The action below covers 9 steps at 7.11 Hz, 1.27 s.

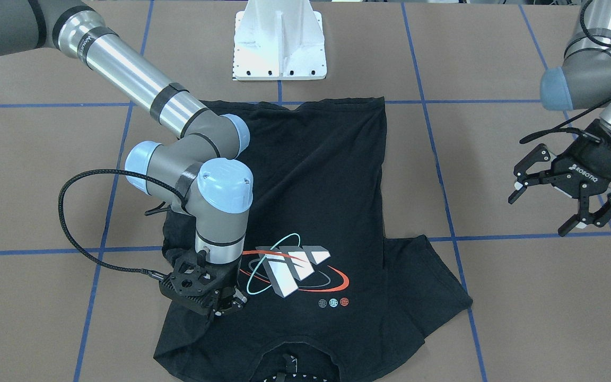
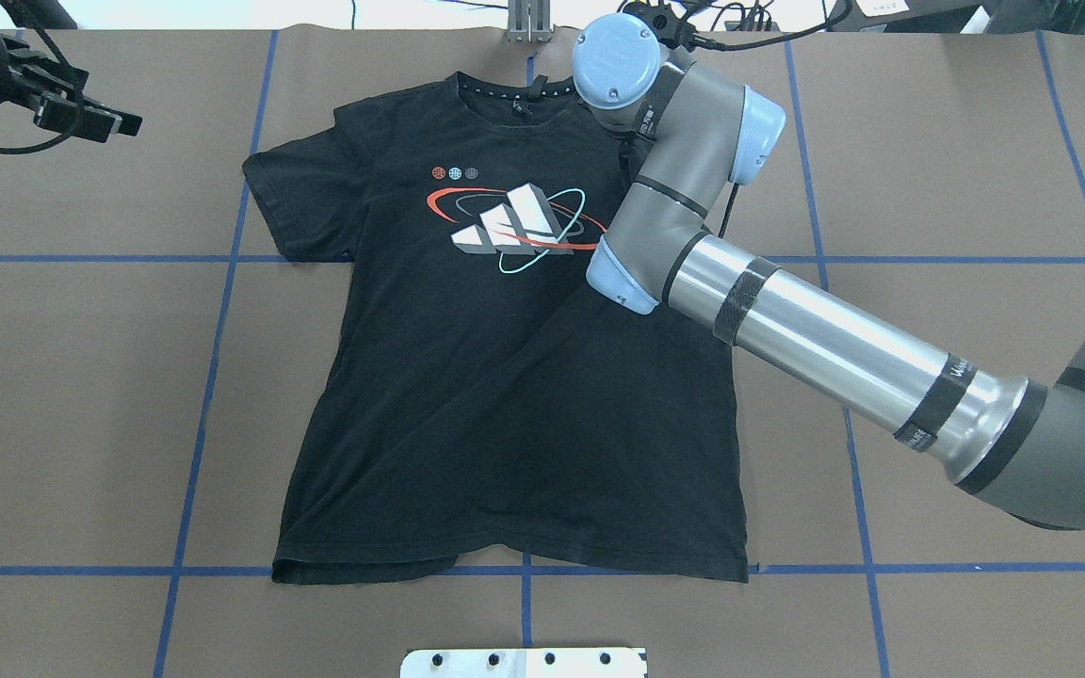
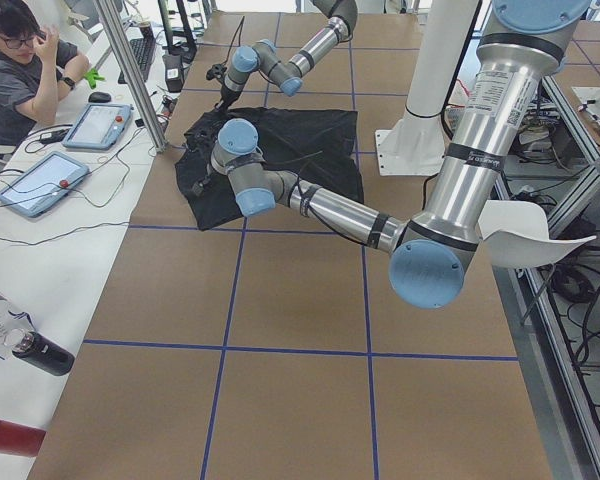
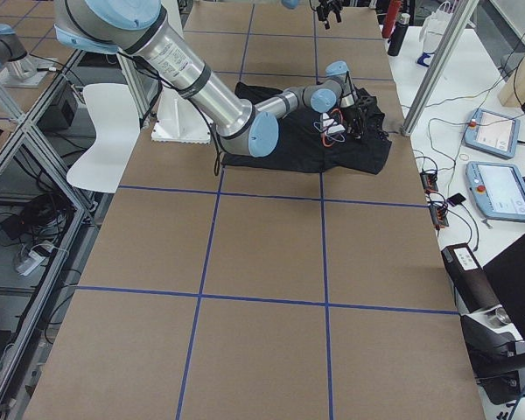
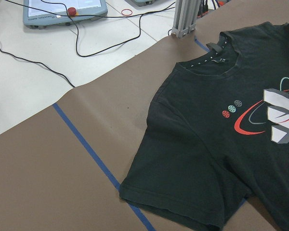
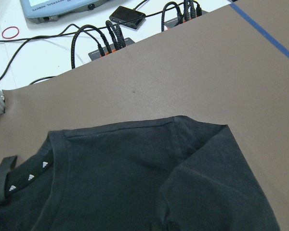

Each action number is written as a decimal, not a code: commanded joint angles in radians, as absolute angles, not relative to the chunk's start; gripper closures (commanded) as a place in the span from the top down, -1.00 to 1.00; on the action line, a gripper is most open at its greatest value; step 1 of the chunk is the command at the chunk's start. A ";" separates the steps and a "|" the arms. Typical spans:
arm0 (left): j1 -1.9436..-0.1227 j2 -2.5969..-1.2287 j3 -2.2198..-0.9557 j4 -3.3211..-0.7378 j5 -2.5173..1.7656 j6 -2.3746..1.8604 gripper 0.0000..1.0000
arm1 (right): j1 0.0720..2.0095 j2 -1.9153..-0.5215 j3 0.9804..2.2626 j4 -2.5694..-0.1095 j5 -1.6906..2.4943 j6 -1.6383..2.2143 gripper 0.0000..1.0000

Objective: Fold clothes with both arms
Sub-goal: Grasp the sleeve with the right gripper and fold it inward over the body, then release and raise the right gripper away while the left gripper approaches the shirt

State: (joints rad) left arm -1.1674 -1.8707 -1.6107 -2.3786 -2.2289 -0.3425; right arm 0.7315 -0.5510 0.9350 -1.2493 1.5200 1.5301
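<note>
The robot's left gripper needs to next move to the black T-shirt's unfolded sleeve and close on the cuff corner nearer the collar (image 1: pixel 467 301) (image 5: pixel 124 191).
The black T-shirt (image 1: pixel 316 175) lies print side up on the brown table, collar toward the operators' side; it also shows in the overhead view (image 2: pixel 505 395). My right gripper (image 1: pixel 227 307) points down at a slant at the shirt's shoulder beside the print. It looks shut on the fabric, though its fingers are mostly hidden. The sleeve on that side is folded in over the body (image 6: pixel 207 163). My left gripper (image 1: pixel 541 212) is open and empty, hovering above bare table well off the other sleeve (image 5: pixel 183 192).
The white pedestal base (image 1: pixel 279 48) stands at the shirt's hem end. Blue tape lines (image 2: pixel 213 377) grid the table. A white side bench with tablets (image 3: pixel 30 185), cables (image 6: pixel 111 41) and an aluminium post (image 5: pixel 185 19) runs past the collar end, where an operator (image 3: pixel 20 60) sits.
</note>
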 commanded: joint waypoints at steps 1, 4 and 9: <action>-1.167 -1.871 -1.609 -2.378 -2.229 -0.344 1.00 | 0.722 -0.528 0.911 -1.252 1.506 1.529 1.00; -1.088 -1.890 -1.579 -2.379 -2.064 -0.585 1.00 | 0.803 -0.532 1.022 -1.375 1.694 1.351 1.00; -0.924 -2.018 -1.170 -2.681 -1.743 -0.839 0.95 | 0.955 -0.939 1.499 -1.456 1.916 0.992 1.00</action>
State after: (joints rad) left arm -0.9735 -1.9885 -1.2651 -2.5997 -1.8295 -0.7712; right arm 0.9165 -0.8143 1.3725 -1.4538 1.8746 1.0838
